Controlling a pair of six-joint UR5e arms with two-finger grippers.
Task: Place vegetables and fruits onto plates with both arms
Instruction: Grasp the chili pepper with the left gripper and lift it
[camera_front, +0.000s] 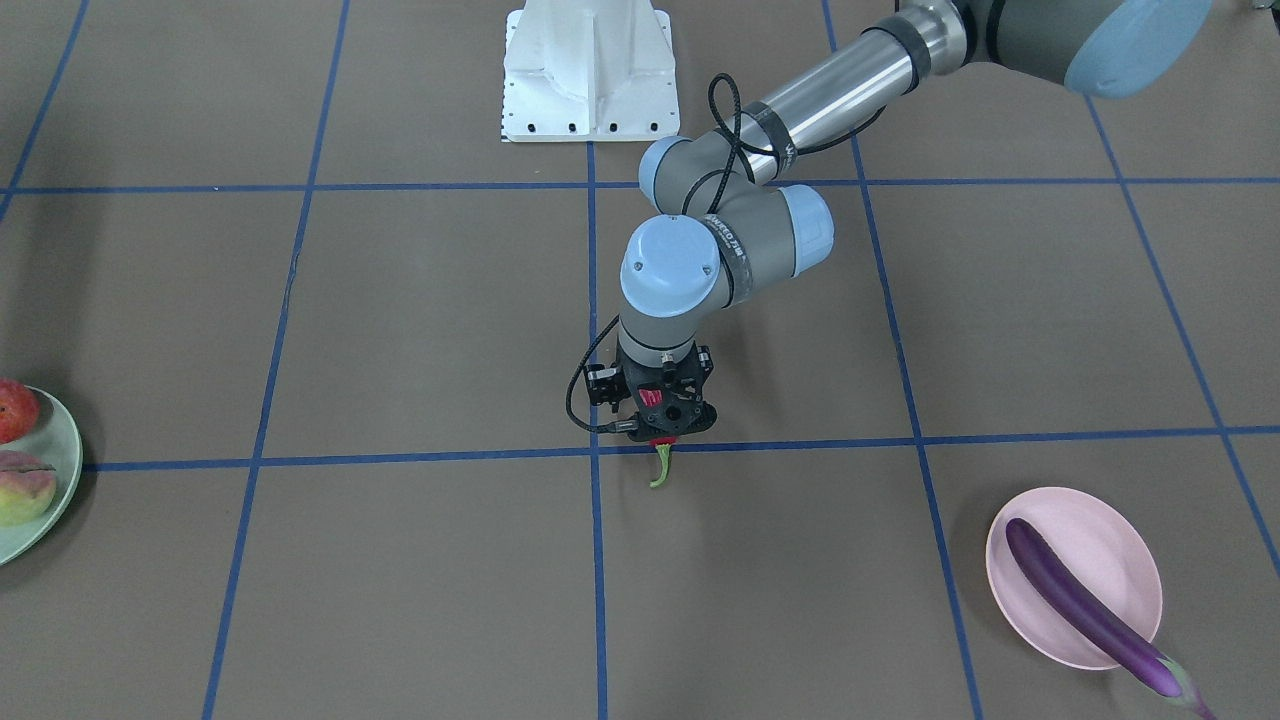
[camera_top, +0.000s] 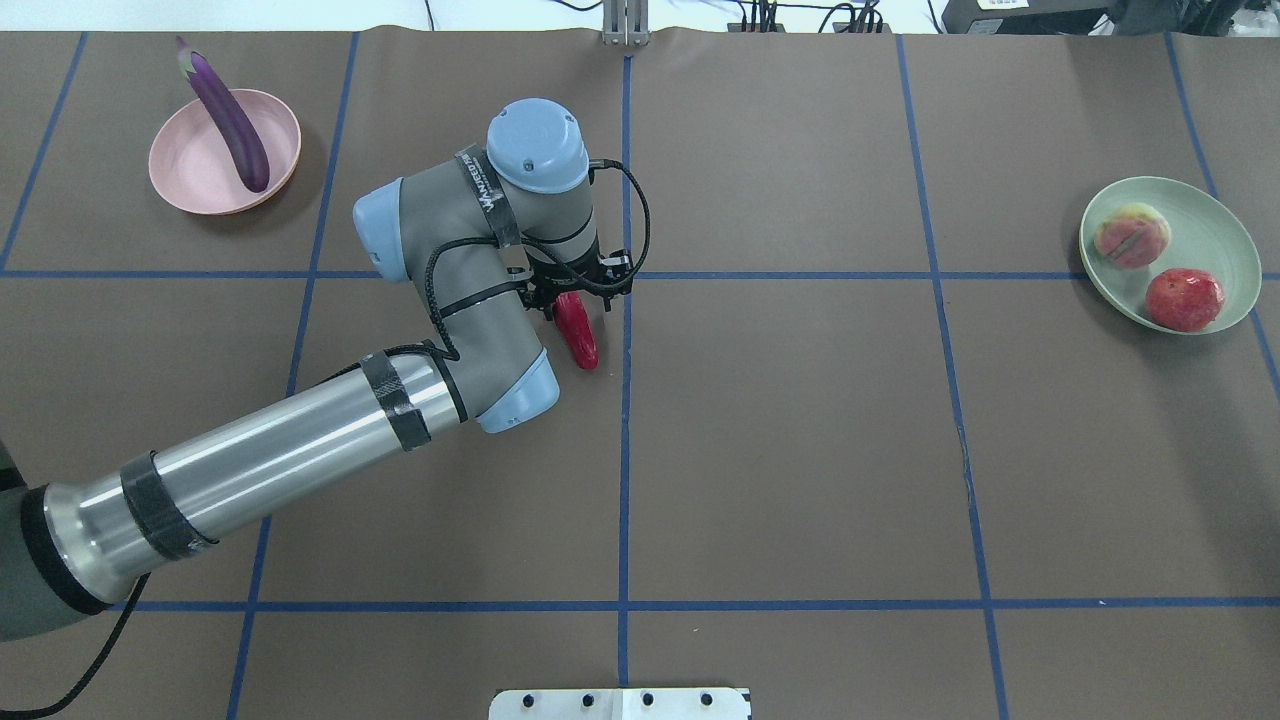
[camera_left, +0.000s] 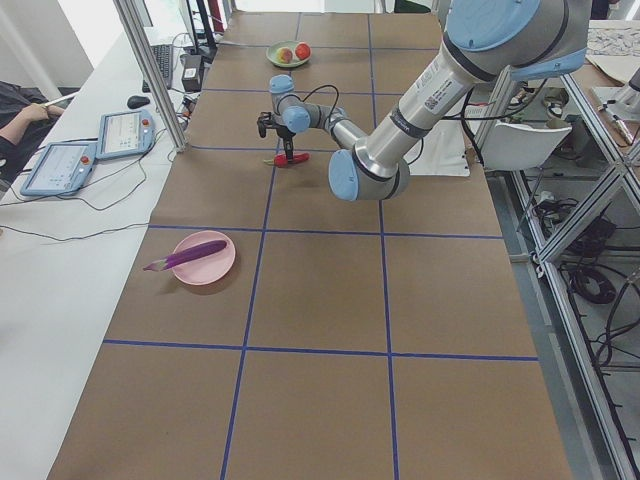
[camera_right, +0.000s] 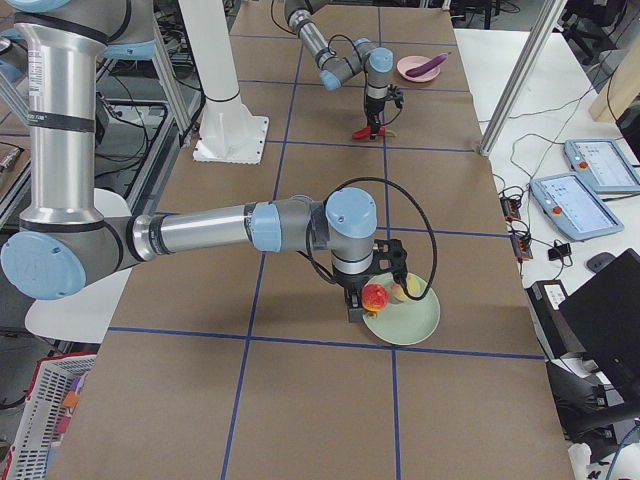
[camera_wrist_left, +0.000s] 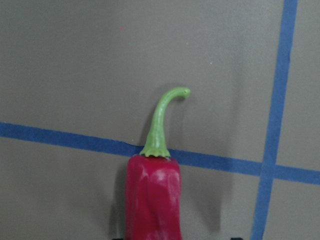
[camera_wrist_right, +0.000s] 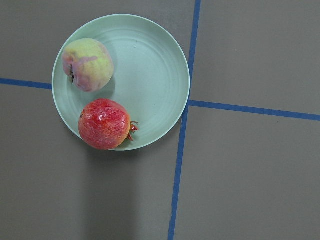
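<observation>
I need to use my left gripper to lay the red chili pepper, now near the table's middle, down on the pink plate (camera_front: 1142, 588), alongside the purple eggplant.
My left gripper (camera_front: 661, 438) (camera_top: 572, 305) is low over the table's middle, at the stem end of the red chili pepper (camera_top: 578, 335) (camera_wrist_left: 152, 200). Its green stem (camera_front: 660, 468) pokes out past the gripper. The jaws do not grip it yet. The purple eggplant (camera_top: 232, 115) (camera_front: 1080, 600) lies across the pink plate (camera_top: 195, 170) (camera_front: 1100, 540). The orange-red fruit (camera_wrist_right: 105, 124) (camera_top: 1184, 299) and the peach (camera_wrist_right: 88, 64) (camera_top: 1131, 236) sit on the green plate (camera_wrist_right: 150, 75) (camera_top: 1200, 225). My right gripper (camera_right: 352, 315) is high up and off to the side of that plate, fully open.
The white base pedestal (camera_front: 590, 70) (camera_top: 620, 703) stands at the robot's side of the table. Blue tape lines (camera_top: 624, 450) grid the brown table. Tablets (camera_left: 60, 165) and cables lie on a side bench beyond the far edge.
</observation>
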